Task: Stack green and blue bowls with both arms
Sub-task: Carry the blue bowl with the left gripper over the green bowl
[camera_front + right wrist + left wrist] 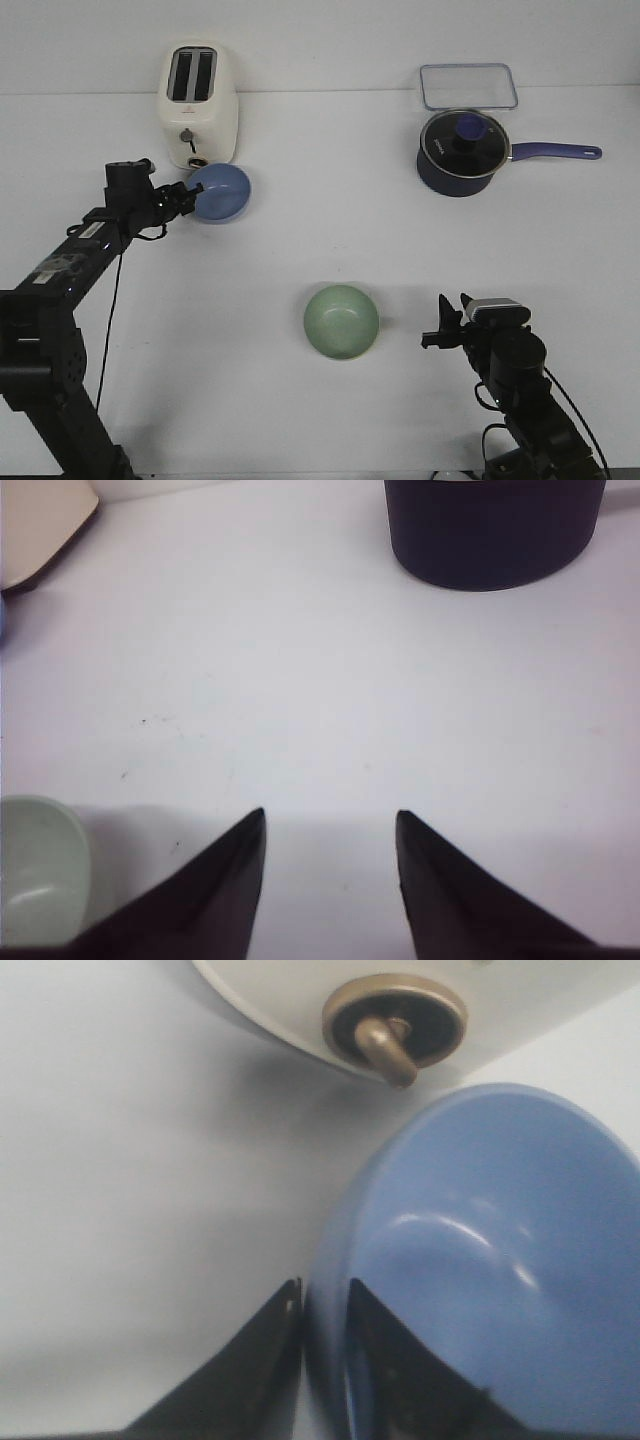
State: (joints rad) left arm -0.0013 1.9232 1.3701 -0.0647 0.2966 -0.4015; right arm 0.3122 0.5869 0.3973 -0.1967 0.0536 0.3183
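Note:
The blue bowl will go inside the green bowl (341, 319), where my left gripper needs to let go of it so that it sits nested in the hollow of that bowl.
The blue bowl (221, 193) hangs tilted in front of the toaster, its rim pinched by my left gripper (188, 197). In the left wrist view the two black fingers close on the rim of the blue bowl (490, 1280), one inside and one outside, with my left gripper (323, 1293) shut on it. The green bowl (341, 321) sits upright on the table near the front centre. My right gripper (436, 322) is open and empty, low over the table to the right of the green bowl. In the right wrist view the green bowl (40, 865) shows beside my right gripper (330, 820).
A cream toaster (197, 103) stands at the back left, right behind the blue bowl; its brass lever knob (395, 1032) is close. A navy saucepan (463, 152) with a long handle and a clear lidded container (468, 86) stand at the back right.

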